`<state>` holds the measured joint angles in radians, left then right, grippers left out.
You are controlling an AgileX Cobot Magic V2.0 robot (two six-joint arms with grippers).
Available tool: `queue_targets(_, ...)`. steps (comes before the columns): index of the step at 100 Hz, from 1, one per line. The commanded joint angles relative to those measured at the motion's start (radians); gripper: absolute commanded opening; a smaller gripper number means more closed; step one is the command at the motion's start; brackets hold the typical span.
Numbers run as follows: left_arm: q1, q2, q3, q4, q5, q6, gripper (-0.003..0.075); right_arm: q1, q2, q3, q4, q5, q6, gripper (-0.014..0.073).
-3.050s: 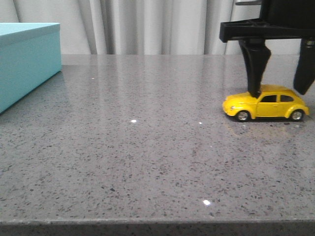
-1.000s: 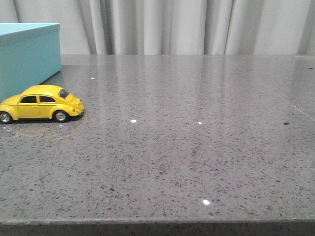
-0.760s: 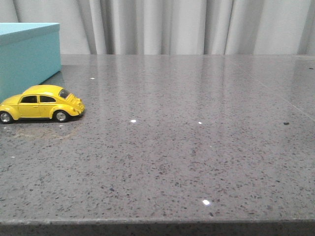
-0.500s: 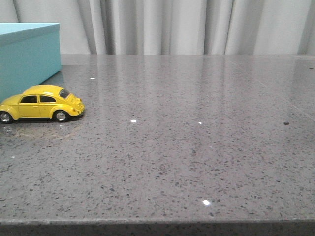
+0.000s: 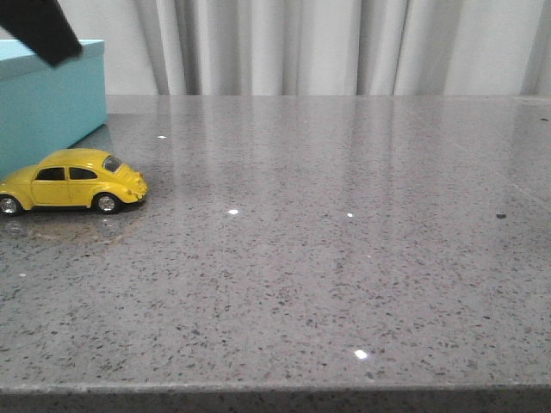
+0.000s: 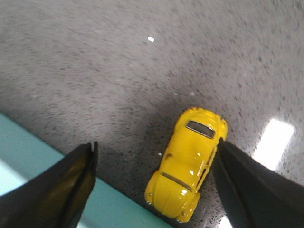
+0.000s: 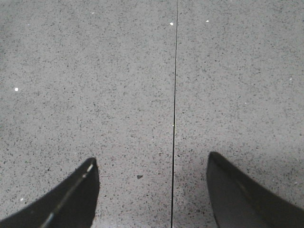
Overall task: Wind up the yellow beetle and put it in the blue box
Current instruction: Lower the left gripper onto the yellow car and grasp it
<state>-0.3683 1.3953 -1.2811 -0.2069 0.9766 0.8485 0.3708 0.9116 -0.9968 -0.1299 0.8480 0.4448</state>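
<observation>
I should close my left gripper on both sides of the yellow beetle's rear end [image 5: 104,178] [image 6: 197,136], beside its back window, and then lift the toy toward the blue box.
The yellow beetle [image 5: 72,181] stands on its wheels at the left of the grey table, just in front of the blue box [image 5: 52,99]. In the left wrist view the beetle [image 6: 187,164] lies below my open left gripper [image 6: 154,149], nearer one finger, with the blue box [image 6: 57,197] edge beside it. A dark piece of my left arm [image 5: 39,30] shows at the top left corner of the front view. My right gripper [image 7: 151,164] stands open above bare table with nothing between its fingers.
The speckled grey tabletop [image 5: 344,241] has a thin seam [image 7: 174,114] running across it under the right gripper. Pale curtains [image 5: 301,43] hang behind the table's far edge. The table's front edge [image 5: 275,391] runs along the bottom of the front view.
Three seconds ago the beetle was at the right under the right gripper; it then rolled left to the box and stopped. The right arm left the front view, and the left arm now enters at top left.
</observation>
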Motion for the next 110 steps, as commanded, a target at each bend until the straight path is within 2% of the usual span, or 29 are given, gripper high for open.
queue_targets(1, -0.044, 0.007, -0.035, 0.028, -0.020, 0.027, 0.0496, 0.003, -0.014, -0.027, -0.011, -0.066, -0.011, 0.0486)
queue_targets(17, -0.091, 0.070, -0.035, 0.082, -0.019, 0.038, 0.0496, 0.003, -0.014, -0.027, -0.011, -0.066, -0.011, 0.0486)
queue_targets(70, -0.091, 0.194, -0.035, 0.100, -0.013, 0.038, 0.0496, 0.003, -0.014, -0.027, -0.011, -0.064, -0.011, 0.0486)
queue_targets(110, -0.091, 0.211, -0.035, 0.100, 0.000, 0.034, 0.0494, 0.003, -0.014, -0.027, -0.011, -0.059, -0.011, 0.0486)
